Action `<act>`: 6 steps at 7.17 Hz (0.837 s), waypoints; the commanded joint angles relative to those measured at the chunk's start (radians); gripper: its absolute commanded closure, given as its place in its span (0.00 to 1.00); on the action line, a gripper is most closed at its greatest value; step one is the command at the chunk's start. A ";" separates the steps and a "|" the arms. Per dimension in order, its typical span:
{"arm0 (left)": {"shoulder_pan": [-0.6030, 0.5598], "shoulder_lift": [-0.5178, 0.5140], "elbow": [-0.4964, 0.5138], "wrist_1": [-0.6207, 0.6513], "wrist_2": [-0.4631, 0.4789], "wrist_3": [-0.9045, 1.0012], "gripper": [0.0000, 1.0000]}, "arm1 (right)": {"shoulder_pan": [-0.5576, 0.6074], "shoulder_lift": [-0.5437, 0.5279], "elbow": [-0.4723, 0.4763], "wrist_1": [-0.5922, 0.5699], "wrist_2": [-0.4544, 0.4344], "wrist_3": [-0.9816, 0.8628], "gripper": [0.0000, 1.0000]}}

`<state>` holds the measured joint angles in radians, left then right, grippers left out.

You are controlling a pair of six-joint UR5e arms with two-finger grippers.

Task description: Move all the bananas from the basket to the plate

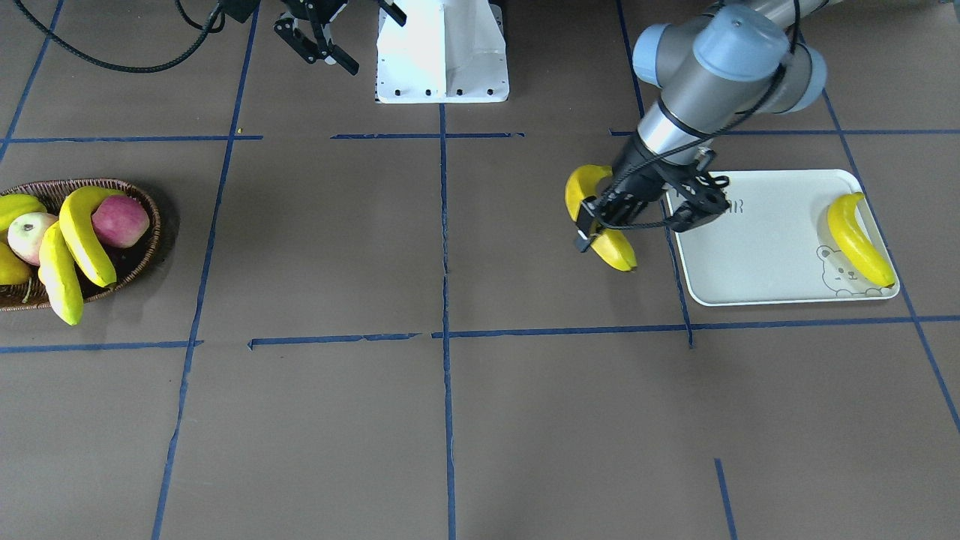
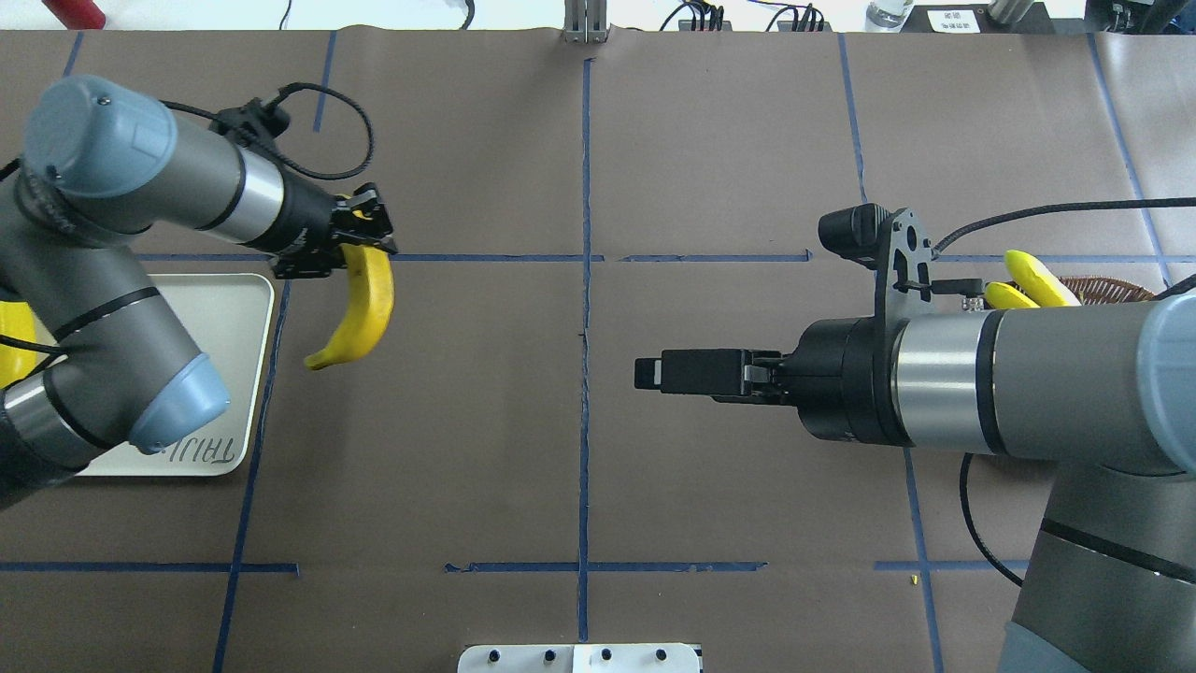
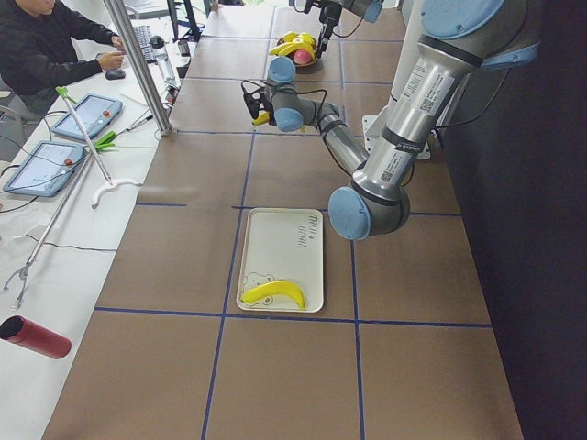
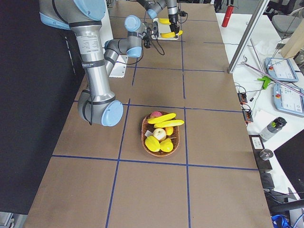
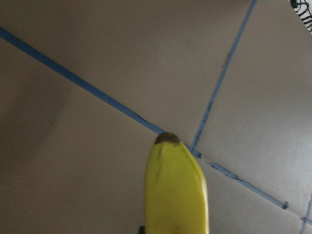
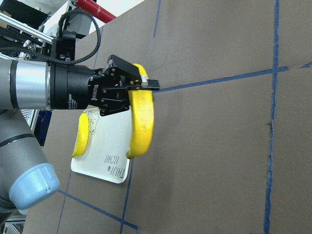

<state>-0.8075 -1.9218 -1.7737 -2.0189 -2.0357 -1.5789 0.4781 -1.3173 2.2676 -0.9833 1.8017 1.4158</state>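
Note:
Next, I release the left gripper's banana on the plate (image 1: 811,246) beside the banana by the bear print.
My left gripper (image 1: 600,219) is shut on a long yellow banana (image 1: 616,251) and holds it well above the table, beside the left edge of the plate (image 1: 757,262). The gripper (image 2: 360,241) and its banana (image 2: 366,304) also show in the overhead view, right of the plate (image 2: 229,318). One banana (image 1: 859,240) lies on the plate's far end by the bear print. Two bananas (image 1: 81,229) (image 1: 60,276) lie in the wicker basket (image 1: 146,255). My right gripper (image 2: 647,372) is open and empty, hovering mid-table, far from the basket.
The basket also holds two apples (image 1: 120,220) (image 1: 28,236) and short stubby yellow fruit (image 1: 19,206). The white robot base (image 1: 442,56) stands at the table's back middle. A side table with tablets (image 3: 55,147) and a seated person (image 3: 46,46) is beyond the front edge.

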 commanded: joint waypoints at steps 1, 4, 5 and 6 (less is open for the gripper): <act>-0.074 0.218 0.008 0.006 0.009 0.216 1.00 | 0.017 -0.033 -0.005 -0.005 -0.002 0.000 0.00; -0.098 0.337 0.072 -0.001 0.070 0.316 1.00 | 0.025 -0.042 -0.028 -0.005 -0.004 0.000 0.00; -0.095 0.360 0.080 -0.004 0.107 0.318 1.00 | 0.025 -0.043 -0.031 -0.005 -0.004 0.000 0.00; -0.093 0.362 0.106 -0.006 0.123 0.318 1.00 | 0.025 -0.042 -0.031 -0.005 -0.005 0.000 0.00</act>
<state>-0.9019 -1.5742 -1.6921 -2.0223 -1.9394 -1.2641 0.5025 -1.3597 2.2383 -0.9879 1.7976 1.4158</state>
